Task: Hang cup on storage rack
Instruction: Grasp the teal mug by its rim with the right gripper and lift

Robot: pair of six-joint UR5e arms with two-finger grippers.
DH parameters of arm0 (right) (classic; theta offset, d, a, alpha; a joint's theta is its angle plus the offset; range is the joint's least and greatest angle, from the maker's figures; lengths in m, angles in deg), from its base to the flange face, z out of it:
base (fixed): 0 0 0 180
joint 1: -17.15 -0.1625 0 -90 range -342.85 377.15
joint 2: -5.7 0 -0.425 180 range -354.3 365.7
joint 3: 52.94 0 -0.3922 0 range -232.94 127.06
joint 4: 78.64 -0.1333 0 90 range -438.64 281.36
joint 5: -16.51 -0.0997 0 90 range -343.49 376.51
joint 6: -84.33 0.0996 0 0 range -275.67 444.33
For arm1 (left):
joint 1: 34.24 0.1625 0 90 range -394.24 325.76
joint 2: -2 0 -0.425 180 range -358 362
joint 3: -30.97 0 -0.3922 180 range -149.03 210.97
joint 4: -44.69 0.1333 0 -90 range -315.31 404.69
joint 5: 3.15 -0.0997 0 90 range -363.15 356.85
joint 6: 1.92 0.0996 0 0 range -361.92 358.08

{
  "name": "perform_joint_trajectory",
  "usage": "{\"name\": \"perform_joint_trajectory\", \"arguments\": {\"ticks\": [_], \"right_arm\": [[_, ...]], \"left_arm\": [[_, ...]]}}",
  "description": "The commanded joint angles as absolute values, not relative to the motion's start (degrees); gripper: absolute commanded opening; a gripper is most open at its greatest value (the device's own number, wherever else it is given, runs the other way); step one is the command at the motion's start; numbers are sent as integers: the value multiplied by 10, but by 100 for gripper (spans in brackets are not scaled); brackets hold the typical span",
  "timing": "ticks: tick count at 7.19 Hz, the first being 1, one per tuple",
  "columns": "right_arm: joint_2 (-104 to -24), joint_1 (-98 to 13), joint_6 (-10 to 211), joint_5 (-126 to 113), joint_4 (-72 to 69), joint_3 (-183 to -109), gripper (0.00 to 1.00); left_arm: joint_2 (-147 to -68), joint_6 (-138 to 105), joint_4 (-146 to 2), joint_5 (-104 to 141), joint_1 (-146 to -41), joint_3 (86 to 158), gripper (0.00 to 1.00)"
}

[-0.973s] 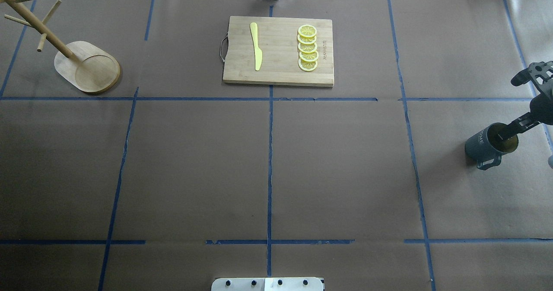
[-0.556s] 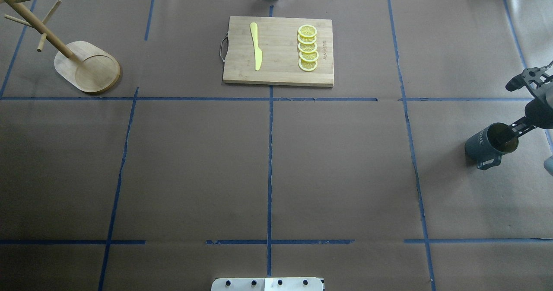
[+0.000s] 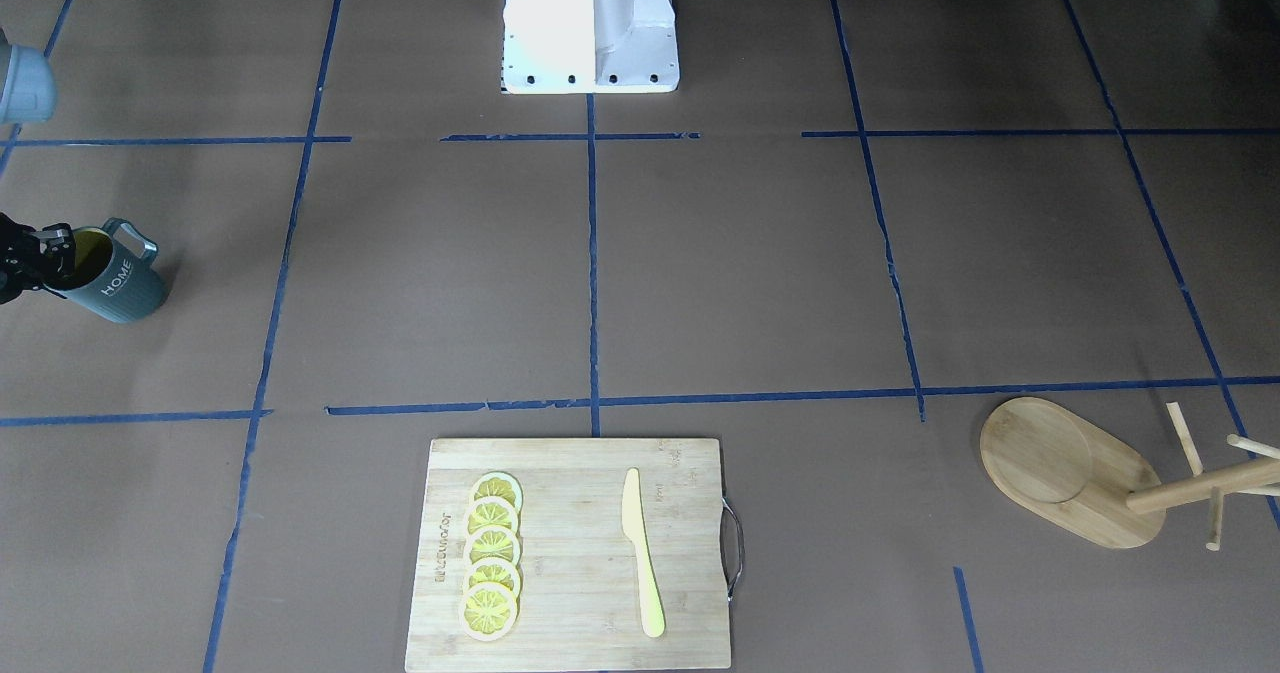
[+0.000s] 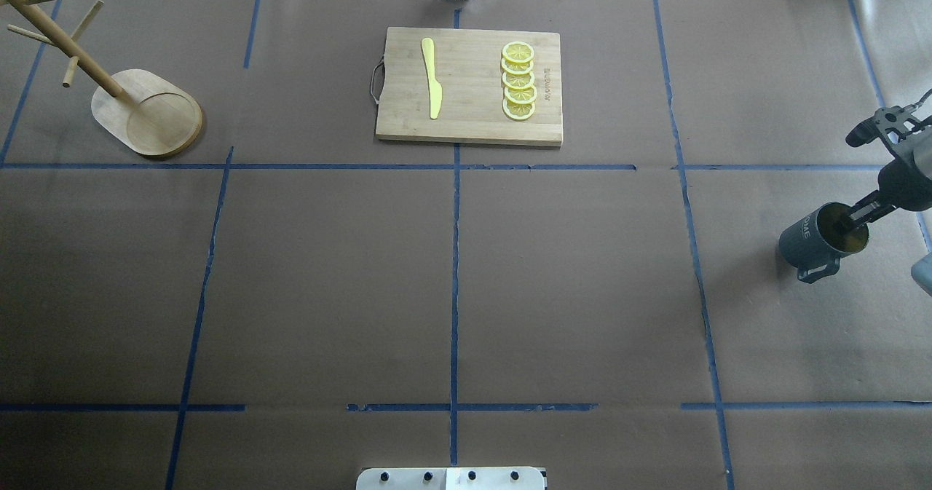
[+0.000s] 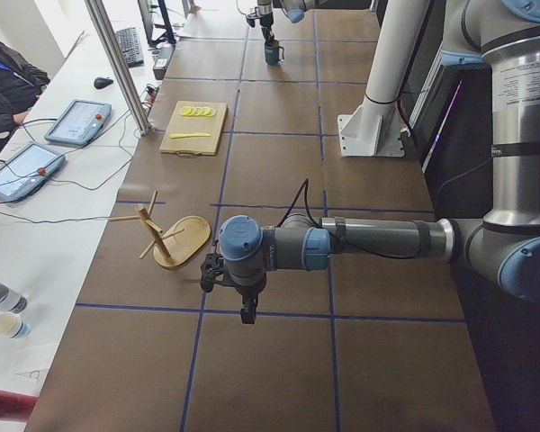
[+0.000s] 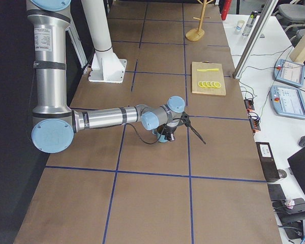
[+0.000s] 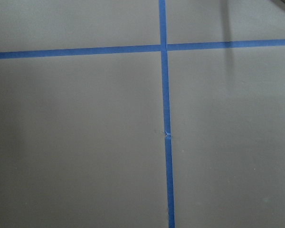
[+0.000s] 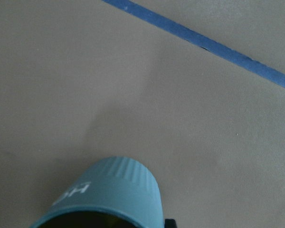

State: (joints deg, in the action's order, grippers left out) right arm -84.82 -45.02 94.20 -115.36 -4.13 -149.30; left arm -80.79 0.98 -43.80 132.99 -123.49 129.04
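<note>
My right gripper needs to set the cup free on the blue tape line point(image 3: 587, 275) between the white base and the cutting board.
The dark teal cup point(image 4: 810, 239) with a yellow inside and "HOME" lettering is at the table's far right, tilted, its handle toward the robot. It also shows in the front view point(image 3: 115, 288) and the right wrist view point(image 8: 109, 190). My right gripper point(image 4: 847, 221) is shut on the cup's rim, one finger inside. It also shows at the front view's left edge point(image 3: 45, 253). The bamboo storage rack point(image 4: 145, 111) stands at the far left, far from the cup, its pegs bare. My left gripper point(image 5: 236, 290) shows only in the exterior left view, near the rack point(image 5: 175, 241); I cannot tell whether it is open or shut.
A bamboo cutting board point(image 4: 470, 86) lies at the far middle with a yellow knife point(image 4: 431, 78) and a row of lemon slices point(image 4: 518, 82). Blue tape lines cross the brown table cover. The robot's white base point(image 3: 590, 23) stands at the near middle edge.
My right gripper has shifted slightly left and away from the robot, with the cup in it. The cup has moved with it by a small amount.
</note>
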Motion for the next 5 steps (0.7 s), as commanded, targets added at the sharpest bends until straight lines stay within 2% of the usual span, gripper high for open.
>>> {"name": "perform_joint_trajectory", "arguments": {"ticks": [1,5], "right_arm": [[-793,-451,1068,-1159,-5,-1523,0],[-601,-323,1353,-1104,109,-1551,0]], "left_arm": [[-808,10,-437,1330,-1234,1290,100],[-808,10,-437,1331,-1234,1291,100]]}}
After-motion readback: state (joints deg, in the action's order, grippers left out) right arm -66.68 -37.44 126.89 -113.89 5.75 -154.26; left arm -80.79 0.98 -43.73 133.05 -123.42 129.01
